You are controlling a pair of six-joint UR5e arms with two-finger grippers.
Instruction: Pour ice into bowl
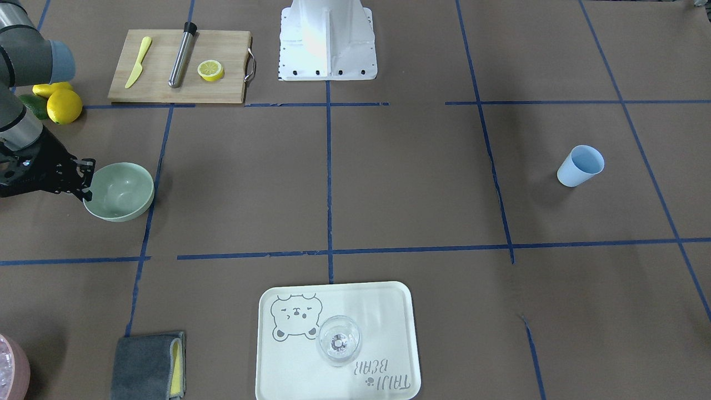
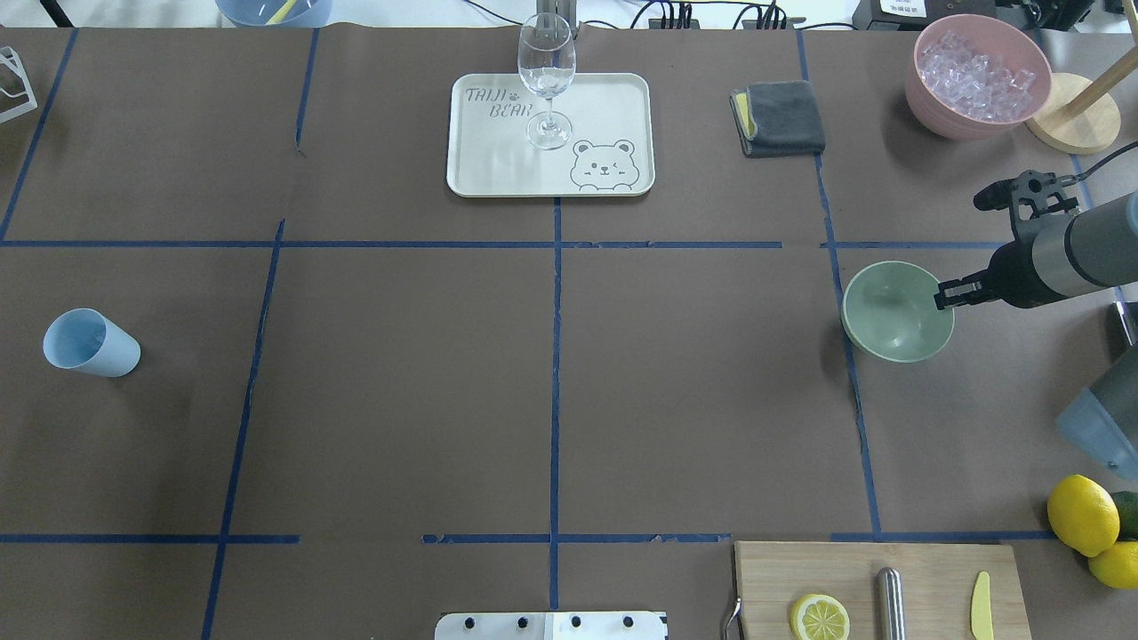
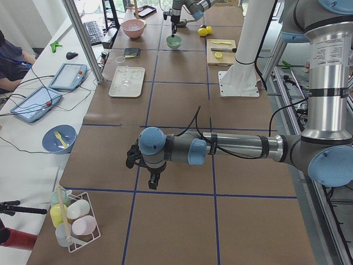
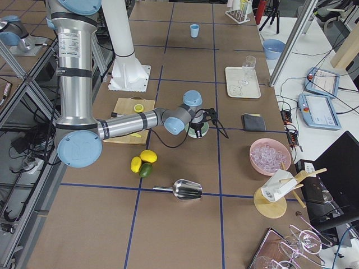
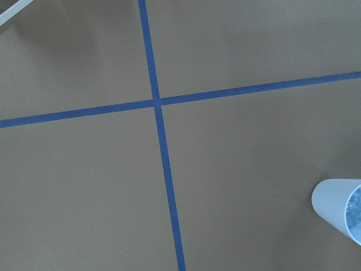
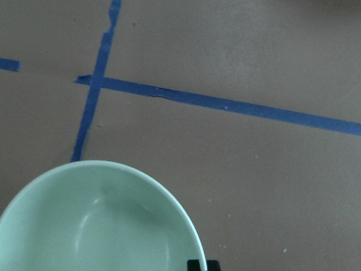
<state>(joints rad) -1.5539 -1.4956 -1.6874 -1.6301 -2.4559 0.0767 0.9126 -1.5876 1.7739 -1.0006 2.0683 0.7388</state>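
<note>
The mint-green bowl will sit next to the blue line between the tray and white stand (image 1: 370,176) after my right gripper releases it.
The pale mint-green bowl (image 2: 896,313) is held up above the brown table at the robot's right, and its inside looks bare. My right gripper (image 2: 942,296) is at the bowl's near rim and looks shut on it. In the right wrist view a black fingertip (image 6: 197,264) shows at the bowl (image 6: 101,220) rim. A blue cup (image 2: 89,344) stands far off on the left side. In the left wrist view the ice (image 5: 356,213) glints as clear glassy bits inside the cup (image 5: 335,206). My left gripper (image 3: 153,181) hangs above the table; I cannot tell whether it is open or shut.
A pink container of ice pieces (image 2: 976,76) and a grey cloth (image 2: 782,117) lie beyond the bowl. A tray (image 2: 498,169) holds a wine glass (image 2: 546,80). A cutting board (image 2: 925,569), lemons (image 2: 1080,514) and a metal scoop (image 4: 185,189) lie on the right.
</note>
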